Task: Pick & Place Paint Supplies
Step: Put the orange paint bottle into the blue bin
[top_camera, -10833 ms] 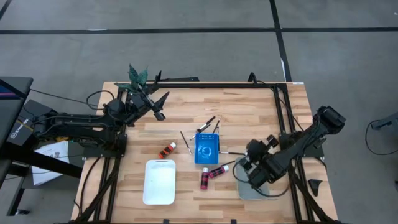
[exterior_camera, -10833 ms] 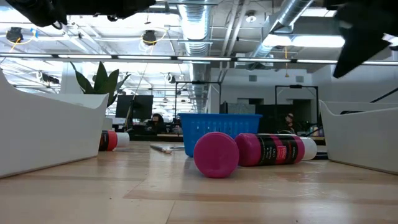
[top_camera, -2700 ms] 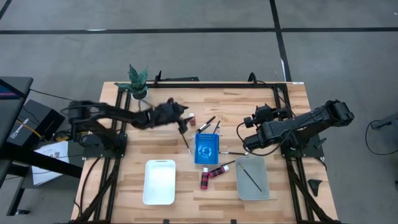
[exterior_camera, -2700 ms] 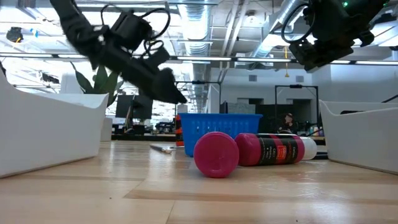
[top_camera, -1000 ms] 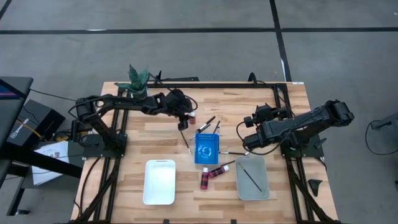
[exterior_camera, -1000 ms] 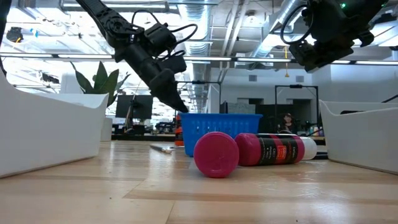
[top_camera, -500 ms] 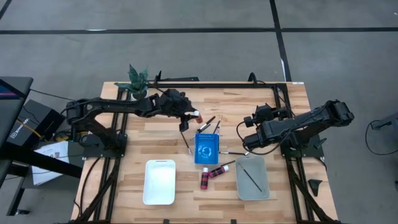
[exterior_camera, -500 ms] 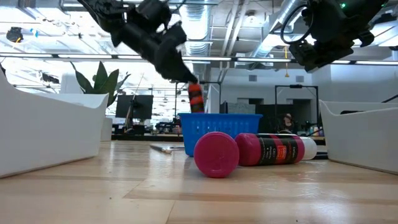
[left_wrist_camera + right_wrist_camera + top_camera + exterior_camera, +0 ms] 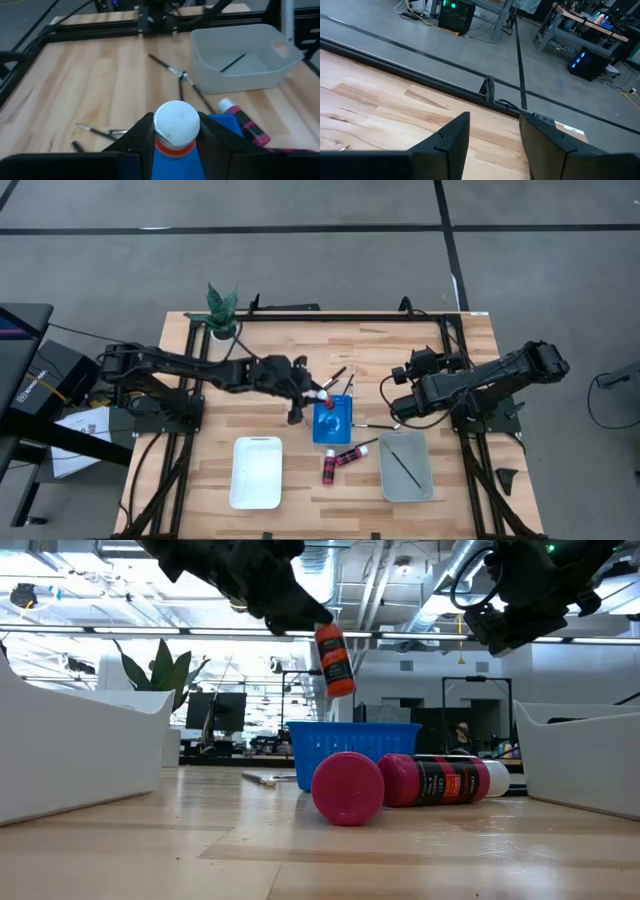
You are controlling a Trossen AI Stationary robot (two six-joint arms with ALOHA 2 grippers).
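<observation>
My left gripper is going to release the small orange paint bottle in the middle of the blue basket [image 9: 334, 419] [image 9: 182, 167].
My left gripper [image 9: 316, 391] is shut on a small orange paint bottle [image 9: 334, 661] with a white cap, held in the air over the far left corner of the blue basket [image 9: 333, 420]. Two red bottles [image 9: 338, 461] lie on their sides just near of the basket; in the low view they are in front [image 9: 400, 783]. Thin dark brushes [image 9: 337, 376] lie flat around the basket. One brush [image 9: 404, 464] lies in the grey tray [image 9: 420, 485]. My right gripper [image 9: 397, 410] hovers open right of the basket, with nothing between its fingers [image 9: 451, 141]. My left gripper pinches the bottle's top end between its two fingers, one on each side of the white cap [image 9: 175, 120]. The fingers slant down from the table's left. The bottle is lifted clear and hangs tilted below the fingers, its base [image 9: 342, 688] lowest.
A white tray [image 9: 257, 473] sits near the front edge, left of the basket. A potted plant [image 9: 220, 308] stands at the far left corner. A black frame runs along the table's far edge and sides. Bare wood lies between the basket and the far edge.
My left gripper has lifted the orange bottle off the table and risen with it. It has swung toward the table's near edge and to the right. It has gone from the spot far-left of the basket to above the basket's corner. The bottle now hangs clear.
</observation>
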